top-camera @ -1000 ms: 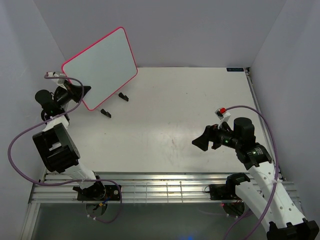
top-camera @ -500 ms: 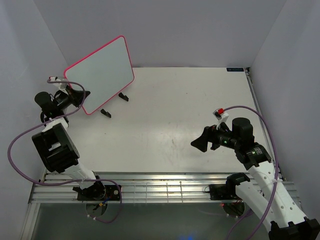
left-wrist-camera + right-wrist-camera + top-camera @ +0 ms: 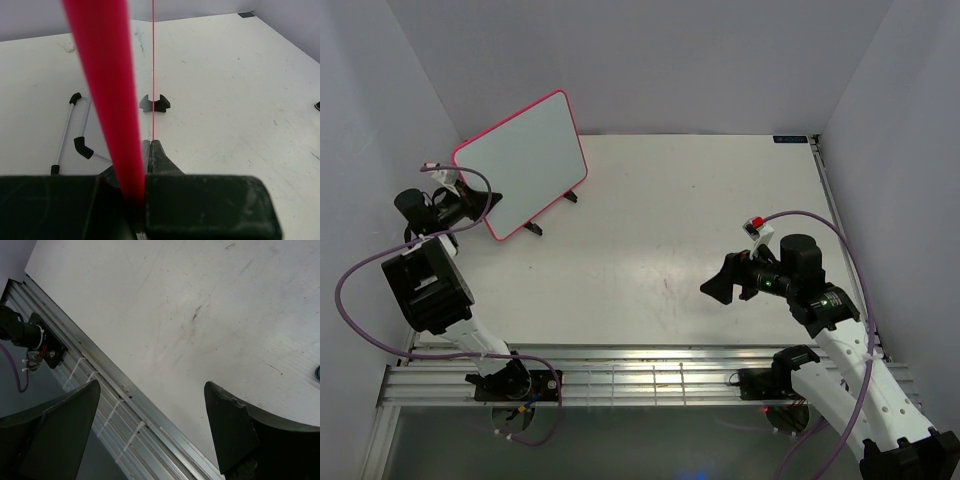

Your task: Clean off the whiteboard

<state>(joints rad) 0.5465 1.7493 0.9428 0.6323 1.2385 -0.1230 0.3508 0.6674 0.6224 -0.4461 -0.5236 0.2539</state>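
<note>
My left gripper should release the whiteboard so that it leans back on the pale grey wire stand (image 3: 513,179) (image 3: 94,126) behind the stand's two black feet.
The whiteboard (image 3: 525,160), blank white with a pink-red rim, tilts at the table's far left over the pale grey wire stand (image 3: 533,228). My left gripper (image 3: 490,205) is shut on the board's lower left edge. In the left wrist view the rim (image 3: 105,100) runs up, blurred, from between my closed jaws, and the stand (image 3: 80,145) lies on the table beyond. My right gripper (image 3: 723,288) is open and empty above the table's near right part. In the right wrist view its fingers (image 3: 230,425) spread wide over the table's front edge. No eraser shows.
An aluminium rail (image 3: 650,380) runs along the table's near edge and shows in the right wrist view (image 3: 115,395). Grey walls close the left, back and right. A small black label (image 3: 788,139) sits at the far right corner. Purple cables loop off both arms.
My left gripper has lowered the whiteboard toward the table and the stand, drawing back slightly to the left. The right gripper has barely moved.
</note>
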